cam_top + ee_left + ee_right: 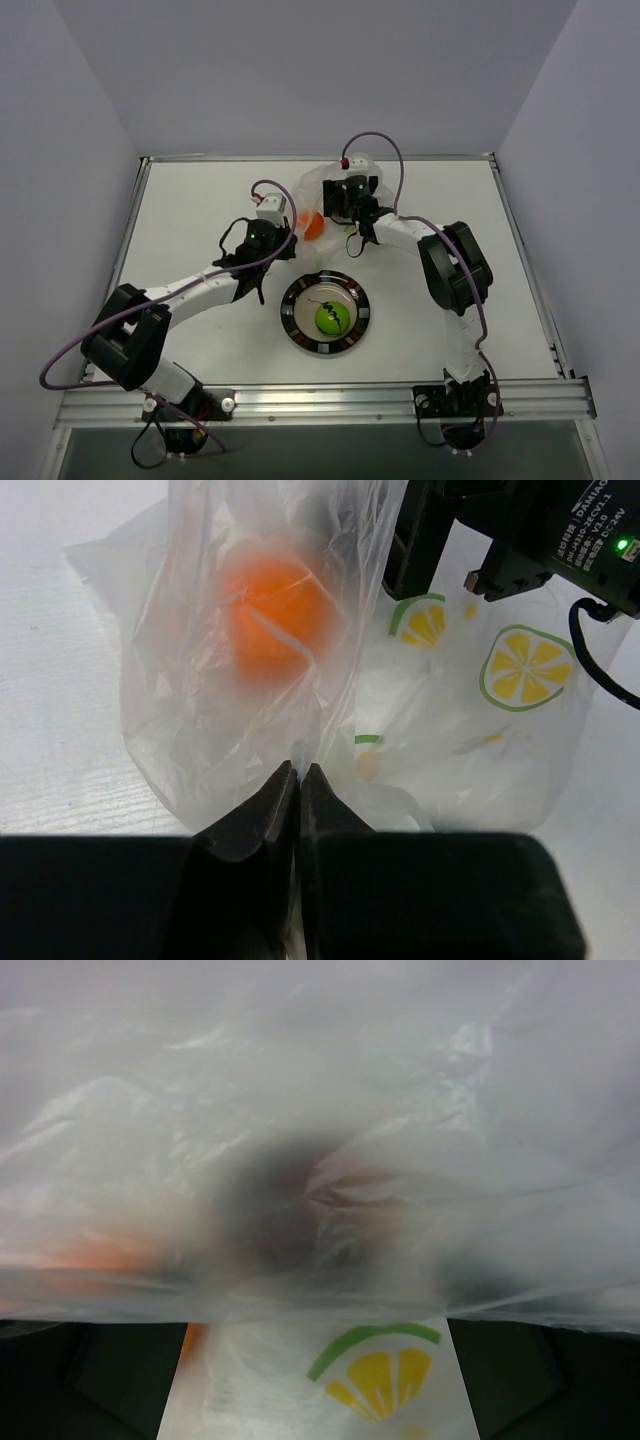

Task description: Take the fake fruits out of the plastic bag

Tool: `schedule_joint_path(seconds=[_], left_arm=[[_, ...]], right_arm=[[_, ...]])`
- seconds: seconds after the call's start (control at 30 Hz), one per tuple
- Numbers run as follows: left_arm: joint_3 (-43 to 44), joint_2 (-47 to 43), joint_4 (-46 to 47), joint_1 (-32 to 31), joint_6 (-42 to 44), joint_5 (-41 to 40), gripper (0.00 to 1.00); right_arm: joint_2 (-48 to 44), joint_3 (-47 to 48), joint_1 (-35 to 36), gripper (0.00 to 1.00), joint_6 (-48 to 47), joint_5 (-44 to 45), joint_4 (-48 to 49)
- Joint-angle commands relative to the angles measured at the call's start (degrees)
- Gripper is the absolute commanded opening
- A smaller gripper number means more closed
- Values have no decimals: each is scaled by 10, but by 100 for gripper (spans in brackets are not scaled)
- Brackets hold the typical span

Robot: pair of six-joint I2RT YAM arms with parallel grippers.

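Observation:
My right gripper should close around the sides of the dark round fruit (342,205) (300,1205) in the plastic bag, beside the orange fruit.
The clear plastic bag (318,183) with lemon prints (525,665) lies at the back middle of the table. My left gripper (298,772) is shut on a fold of its film, just below the orange fruit (275,605), which sits inside the bag. Over the bag, my right gripper (342,202) stands open, its fingers (90,1380) wide apart with printed film between them. Through the film in the right wrist view I see a blurred dark round fruit (280,1210). The green fruit (331,318) rests on the dark-rimmed plate (290,318), outside the bag.
The plate stands at the near middle, between the two arms. The right arm's wrist body (530,530) hangs close above the bag, next to the left gripper. White walls enclose the table on three sides.

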Motion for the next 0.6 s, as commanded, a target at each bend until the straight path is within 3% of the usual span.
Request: schedule_joint_path(seconds=[0.0,0.13,0.4,0.57], left_arm=[[19,6,22,-3,-13,11,2],[20,9,25,-4,-16,15,2],[24,23,27,-6,-18,19,2],[25,29,27,-7,-16,16,2]], right_arm=[[-17,7,-1,100,23,-32,69],[27,56,-10,100,33,-53,72],[120,172,-17,100,54,-12,42],[153,189,-13,100,53,4,19]])
